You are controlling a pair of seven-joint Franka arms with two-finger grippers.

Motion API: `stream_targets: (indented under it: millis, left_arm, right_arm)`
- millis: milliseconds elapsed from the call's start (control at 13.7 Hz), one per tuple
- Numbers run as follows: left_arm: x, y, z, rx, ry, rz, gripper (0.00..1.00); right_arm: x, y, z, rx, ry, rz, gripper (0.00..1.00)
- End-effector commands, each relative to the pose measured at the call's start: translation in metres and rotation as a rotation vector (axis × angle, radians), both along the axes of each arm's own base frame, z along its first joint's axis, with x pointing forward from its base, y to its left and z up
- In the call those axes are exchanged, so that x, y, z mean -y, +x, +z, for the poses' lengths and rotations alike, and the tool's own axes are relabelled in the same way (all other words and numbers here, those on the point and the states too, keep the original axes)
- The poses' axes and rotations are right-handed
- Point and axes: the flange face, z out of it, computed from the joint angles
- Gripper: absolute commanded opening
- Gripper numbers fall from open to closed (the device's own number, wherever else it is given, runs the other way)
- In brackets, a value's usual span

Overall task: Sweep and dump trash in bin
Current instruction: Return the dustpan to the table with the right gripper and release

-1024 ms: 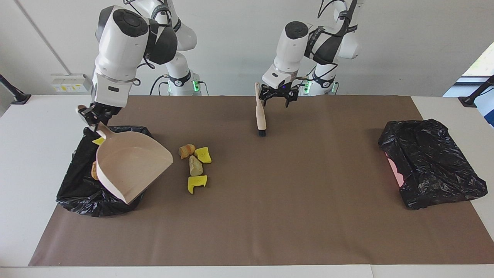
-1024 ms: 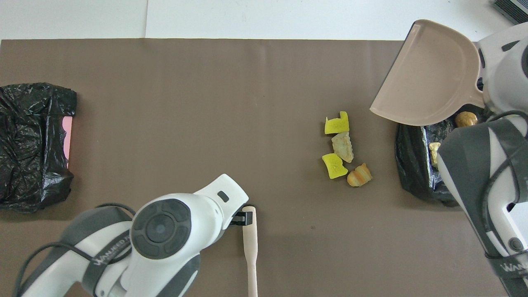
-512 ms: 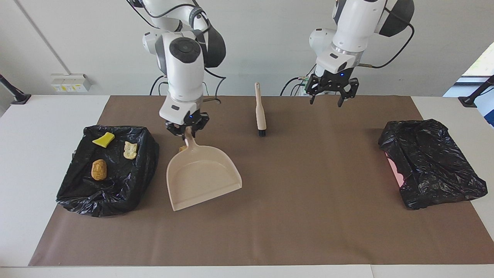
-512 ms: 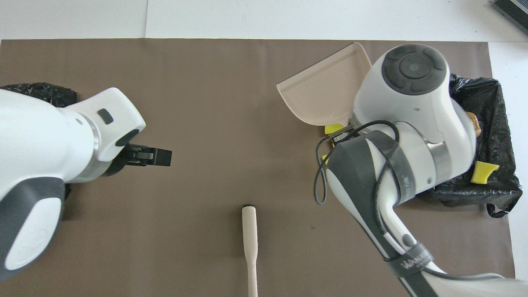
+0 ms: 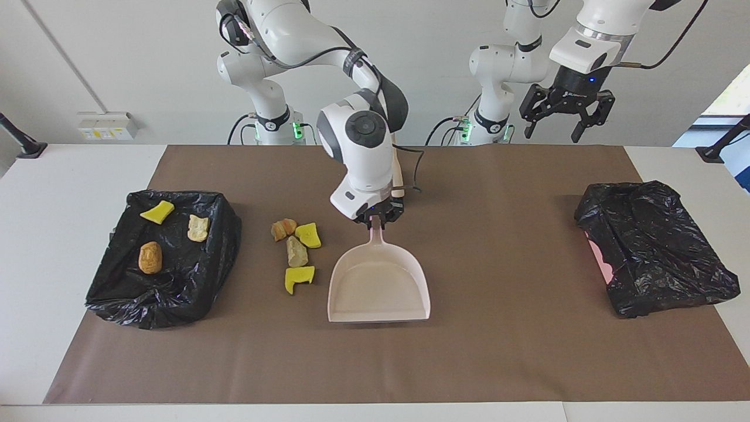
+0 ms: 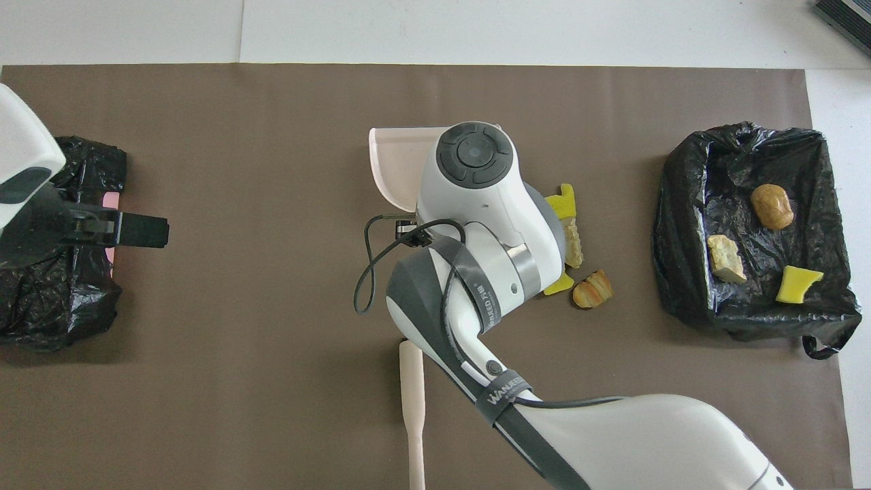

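Observation:
My right gripper is to release the beige dustpan on the brown mat (image 6: 401, 211) just past the beige brush, with the dustpan's handle pointing toward the brush.
A beige dustpan (image 5: 378, 287) (image 6: 395, 163) is held just above the brown mat at mid-table, its mouth pointing away from the robots. My right gripper (image 5: 378, 220) is shut on its handle; in the overhead view the arm hides that grip. Several pieces of trash (image 5: 296, 252) (image 6: 593, 289), yellow wedges and tan-orange chunks, lie on the mat beside the pan, toward the right arm's end. Three more pieces (image 5: 150, 258) (image 6: 772, 206) lie in the black-lined bin (image 5: 170, 293) (image 6: 680, 204) at that end. My left gripper (image 5: 556, 126) (image 6: 136, 230) hangs open and empty, high over the left arm's end.
A beige brush (image 5: 398, 187) (image 6: 412, 388) lies on the mat nearer to the robots than the pan, partly hidden by my right arm. A crumpled black bag (image 5: 656, 246) (image 6: 41, 299) with a pink patch showing sits at the left arm's end.
My right arm carried the dustpan from over the bin to mid-table, past the loose trash. My left gripper left the brush, rose, and moved toward the left arm's end.

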Motion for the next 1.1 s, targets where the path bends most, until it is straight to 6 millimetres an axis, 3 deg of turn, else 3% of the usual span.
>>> stream_targets:
  millis: [0, 146, 219, 512, 585, 658, 804, 1024]
  left_arm:
    - [-0.03, 0.006, 0.009, -0.031, 0.026, -0.049, 1.0]
    - [-0.043, 0.009, 0.009, -0.036, 0.03, -0.07, 1.0]
    - [-0.049, 0.012, 0.006, -0.046, 0.027, -0.06, 1.0]
    - [-0.058, 0.023, 0.013, -0.086, 0.032, -0.095, 1.0]
    - [-0.058, 0.023, 0.013, -0.087, 0.033, -0.095, 1.0]
    - [-0.058, 0.023, 0.013, -0.088, 0.031, -0.096, 1.0]
    - [-0.058, 0.023, 0.012, -0.093, 0.034, -0.095, 1.0]
    - [-0.057, 0.018, 0.018, -0.083, 0.034, -0.097, 1.0]
  right_arm:
    - [-0.011, 0.004, 0.002, 0.007, 0.049, -0.032, 0.0]
    - [-0.032, -0.016, -0.02, -0.005, 0.056, -0.005, 0.0]
    - [-0.033, -0.019, -0.03, -0.002, 0.056, -0.005, 0.0]
    - [-0.032, -0.028, -0.049, -0.024, 0.039, -0.001, 0.19]
    - [-0.03, -0.029, -0.048, -0.029, 0.034, 0.001, 0.39]
    - [-0.027, -0.029, -0.044, -0.038, 0.028, 0.014, 0.99]
    - [-0.017, -0.037, -0.015, -0.072, 0.006, 0.033, 1.0]
    - [-0.004, -0.082, 0.032, -0.114, -0.023, 0.05, 1.0]
